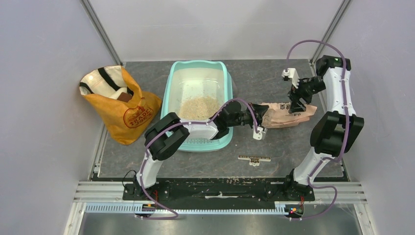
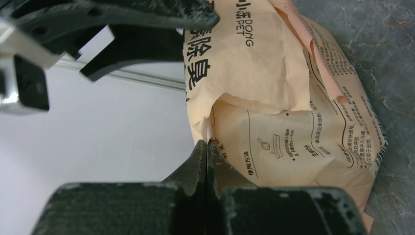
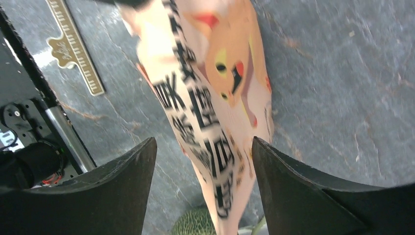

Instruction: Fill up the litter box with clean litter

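Observation:
The paper bag's flap gapes at my left gripper, so my right gripper will pinch the bag's fold while my left gripper takes the bag's end [image 1: 267, 121] from above.
The mint-teal litter box [image 1: 170, 93] stands at the table's middle, with a heap of beige clean litter [image 1: 199, 106] on its pale floor. A crumpled pink-tan paper bag [image 1: 284, 119] with printed text lies on the table to its right. My left gripper [image 1: 263, 117] reaches right across the box's near corner and is shut on the bag's folded edge [image 2: 208, 142]. My right gripper [image 1: 295, 105] hangs over the bag's far end, open. The bag [image 3: 205, 98] runs between its fingers [image 3: 132, 171] without visible contact.
An orange-yellow bag with black straps [image 1: 122, 110] stands open at the left. A small ruler-like strip [image 1: 254, 158] lies on the dark table in front of the bag; it also shows in the right wrist view [image 3: 76, 46]. A green netted thing [image 3: 195, 223] shows at that view's bottom edge.

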Controlling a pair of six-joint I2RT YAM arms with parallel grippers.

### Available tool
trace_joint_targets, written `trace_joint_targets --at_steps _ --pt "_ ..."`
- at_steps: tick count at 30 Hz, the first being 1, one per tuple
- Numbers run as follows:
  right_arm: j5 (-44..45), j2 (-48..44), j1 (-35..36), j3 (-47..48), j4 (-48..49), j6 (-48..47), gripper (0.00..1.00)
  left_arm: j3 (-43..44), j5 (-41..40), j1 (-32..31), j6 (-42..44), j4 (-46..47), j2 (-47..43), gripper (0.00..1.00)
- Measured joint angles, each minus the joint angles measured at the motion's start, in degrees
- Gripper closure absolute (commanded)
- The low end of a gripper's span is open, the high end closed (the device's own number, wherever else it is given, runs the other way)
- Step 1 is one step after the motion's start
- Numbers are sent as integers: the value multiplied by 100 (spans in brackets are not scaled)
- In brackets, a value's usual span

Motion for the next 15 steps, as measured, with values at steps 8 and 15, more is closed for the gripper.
trace_joint_targets --at_steps 8,15 --pt "-286 31 560 44 -20 234 38 37 133 4 791 -15 177 98" --pt "-205 470 739 166 -39 380 48 66 70 4 1104 7 286 98"
